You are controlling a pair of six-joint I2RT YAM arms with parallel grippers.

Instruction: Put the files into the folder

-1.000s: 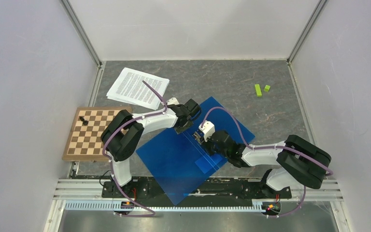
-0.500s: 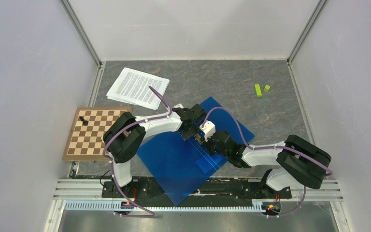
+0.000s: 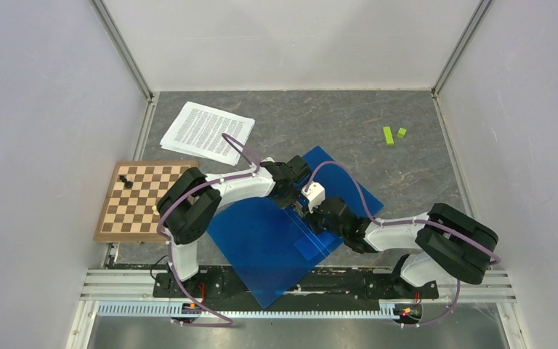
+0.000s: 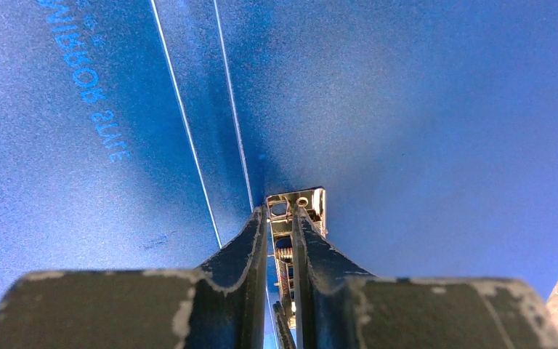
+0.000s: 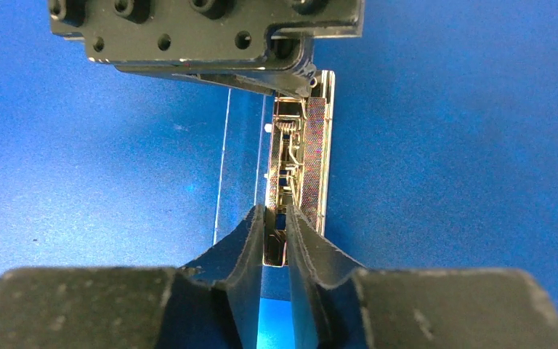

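Note:
My right gripper is too far in along the clip's bar. It should open, back off and take the clip's near end (image 5: 275,254).
The blue folder (image 3: 261,240) lies open and flat in the middle of the table, with its metal clip (image 4: 306,200) along the spine. My left gripper (image 3: 290,198) is at the clip's far end, its jaws nearly closed around the clip (image 4: 280,211). My right gripper (image 3: 306,211) faces it from the near end, its jaws closed on the clip's metal tab (image 5: 275,211). The clip (image 5: 312,145) runs between both grippers, and the left gripper's body (image 5: 203,36) fills the top of the right wrist view. The files (image 3: 207,132), white printed sheets, lie at the back left, apart from the folder.
A wooden chessboard (image 3: 145,200) with a black piece (image 3: 123,179) lies left of the folder. Two small green blocks (image 3: 389,135) sit at the back right. Grey walls stand close on the left, right and back.
My left gripper has moved right and a little nearer, onto the clip, until it faces the right gripper. The right gripper has barely moved.

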